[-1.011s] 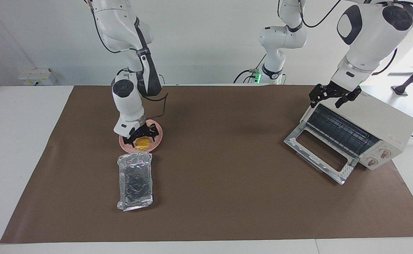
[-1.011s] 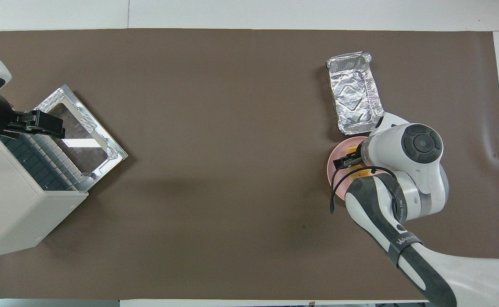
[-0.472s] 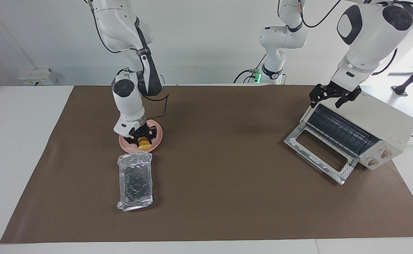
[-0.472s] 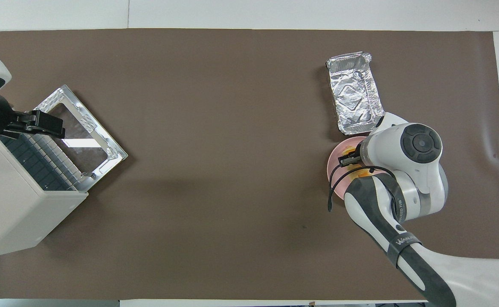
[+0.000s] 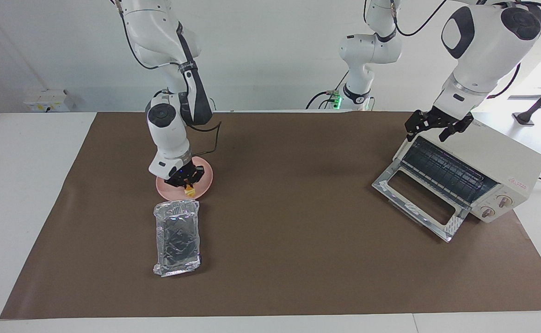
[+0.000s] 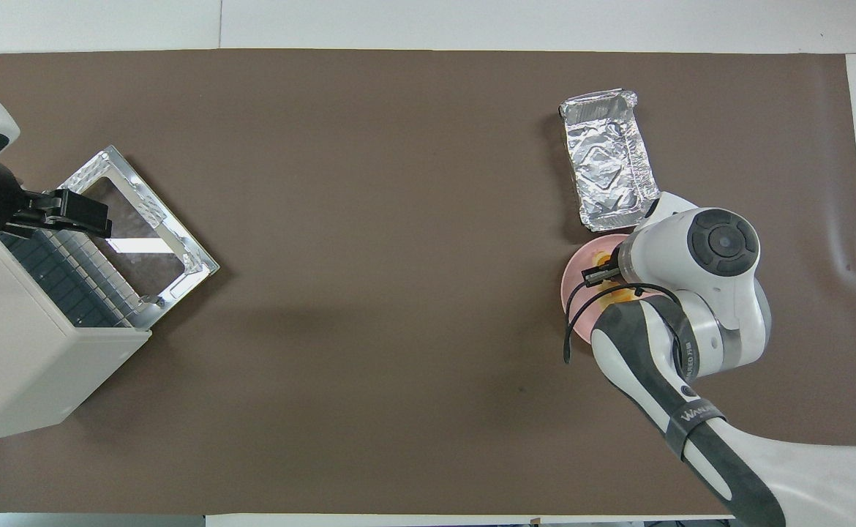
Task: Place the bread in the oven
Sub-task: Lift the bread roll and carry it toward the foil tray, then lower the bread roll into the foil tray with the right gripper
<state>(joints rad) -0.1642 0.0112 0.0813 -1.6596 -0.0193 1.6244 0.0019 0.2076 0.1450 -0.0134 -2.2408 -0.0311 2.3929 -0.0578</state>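
Next, my right gripper releases the bread inside the crinkled silver foil tray [image 6: 609, 172] beside the pink plate.
The yellow-orange bread [image 5: 189, 190] lies on a round pink plate [image 5: 206, 177] toward the right arm's end of the table. My right gripper [image 5: 185, 183] is down on the plate, its fingers drawn in against the bread. In the overhead view the right arm's wrist covers most of the bread [image 6: 603, 258] and the plate [image 6: 571, 291]. The cream-white oven [image 5: 501, 155] stands at the left arm's end with its glass door [image 5: 416, 200] dropped open and the dark rack showing. My left gripper [image 5: 437, 129] hangs open over the oven's top front edge and waits.
A crinkled silver foil tray [image 5: 177, 238] lies beside the plate, farther from the robots. A brown mat [image 5: 293, 222] covers the table between the plate and the oven. The open oven door [image 6: 139, 234] juts out onto the mat.
The right gripper's fingers have drawn in from wide open onto the bread on the plate. The left arm has not moved.
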